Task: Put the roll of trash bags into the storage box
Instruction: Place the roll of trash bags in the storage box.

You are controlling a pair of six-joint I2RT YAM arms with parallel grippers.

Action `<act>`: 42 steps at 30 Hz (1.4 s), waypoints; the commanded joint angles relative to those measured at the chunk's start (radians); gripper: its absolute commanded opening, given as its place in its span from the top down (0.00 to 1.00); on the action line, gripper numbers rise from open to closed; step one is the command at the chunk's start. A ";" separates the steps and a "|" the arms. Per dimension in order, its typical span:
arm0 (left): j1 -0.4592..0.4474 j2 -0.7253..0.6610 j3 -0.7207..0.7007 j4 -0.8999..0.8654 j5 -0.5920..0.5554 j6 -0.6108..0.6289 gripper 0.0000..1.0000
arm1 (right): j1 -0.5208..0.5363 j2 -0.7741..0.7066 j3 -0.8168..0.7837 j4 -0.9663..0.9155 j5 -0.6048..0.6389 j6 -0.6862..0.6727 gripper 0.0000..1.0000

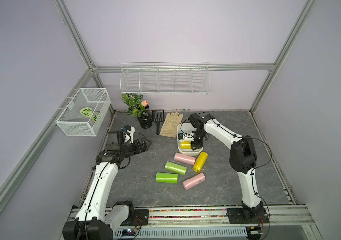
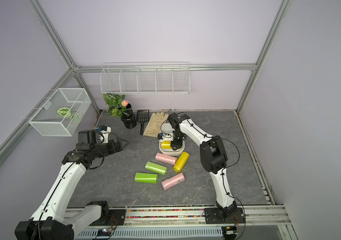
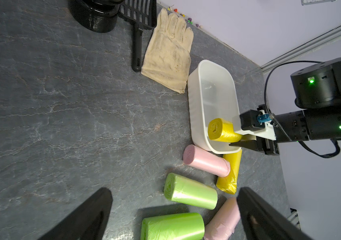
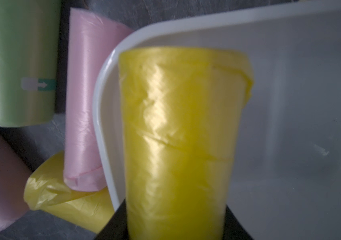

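Observation:
Next, I let go of the yellow roll with my right gripper on the white storage box's bottom, along its near end (image 1: 189, 148) (image 4: 188, 138).
A yellow roll of trash bags (image 1: 185, 144) (image 4: 182, 135) is clamped between the jaws of my right gripper (image 1: 193, 145) (image 4: 178, 225). It lies across the near end of the white storage box (image 1: 188, 154) (image 3: 213, 89), down between the walls. The remainder of the tub holds nothing. My left gripper (image 1: 147, 143) (image 3: 173, 193) hovers wide open over the table's left part, away from the box, nothing between its fingers. Several loose rolls lie in front of the box: pink (image 1: 184, 159), yellow (image 1: 200, 162), green (image 1: 175, 167), green (image 1: 166, 177) and pink (image 1: 193, 181).
A beige glove (image 1: 170, 124), a black scoop (image 1: 157, 119) and a black plant pot (image 1: 144, 121) sit to the left of the box, toward the back. A white mesh basket (image 1: 83, 112) hangs on the left wall and a long wire rack (image 1: 164, 81) on the back wall.

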 commanded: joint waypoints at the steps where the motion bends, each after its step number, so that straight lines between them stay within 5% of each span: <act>1: 0.002 0.014 0.020 0.005 -0.018 0.010 0.00 | 0.001 0.025 0.017 0.009 -0.026 -0.039 1.00; 16: 0.002 0.034 0.022 0.012 -0.015 0.003 0.00 | 0.003 0.129 0.026 0.010 -0.049 -0.049 0.96; 28: 0.002 0.040 0.022 0.013 -0.013 0.005 0.00 | 0.002 0.139 0.004 0.049 -0.055 -0.017 0.80; 42: 0.002 0.055 0.027 0.015 -0.007 0.006 0.00 | 0.003 0.088 -0.043 0.080 -0.057 -0.005 0.48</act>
